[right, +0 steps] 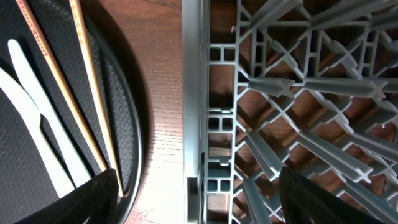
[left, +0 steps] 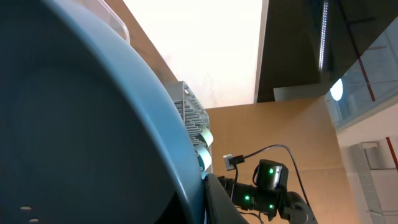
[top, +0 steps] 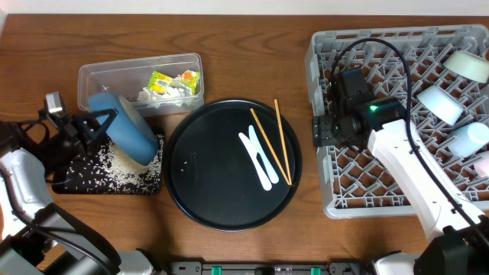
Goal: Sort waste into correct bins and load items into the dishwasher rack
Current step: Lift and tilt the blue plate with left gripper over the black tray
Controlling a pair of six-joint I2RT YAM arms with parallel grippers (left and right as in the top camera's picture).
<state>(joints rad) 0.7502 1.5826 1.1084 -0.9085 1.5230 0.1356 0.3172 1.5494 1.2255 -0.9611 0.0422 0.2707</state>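
My left gripper is to release the large dark-blue bowl in the middle of the round black tray (top: 233, 157), so that it overlaps the white knives.
My left gripper (top: 107, 124) is shut on the rim of the large blue bowl (top: 128, 128), which hangs tilted on its side over the shallow black tray (top: 76, 182). White rice grains (top: 114, 169) lie scattered in that tray. In the left wrist view the bowl (left: 93, 124) fills the left part of the picture, with one finger (left: 219, 200) pressed against its rim. The clear tub (top: 95, 76) holds yellow-green wrappers (top: 174, 79) and white tissue (top: 157, 95). My right gripper (top: 321, 130) (right: 199, 202) stands open, straddling the left wall of the grey dishwasher rack (top: 325, 200) (right: 191, 93), holding nothing.
A large round black tray (top: 206, 200) (right: 127, 106) in the middle carries two wooden chopsticks (top: 269, 141) (right: 59, 93) and two white knives (top: 257, 159) (right: 34, 134). Small pale cups (top: 439, 103) rest at the rack's right side. A black cable (top: 382, 46) loops over the rack.
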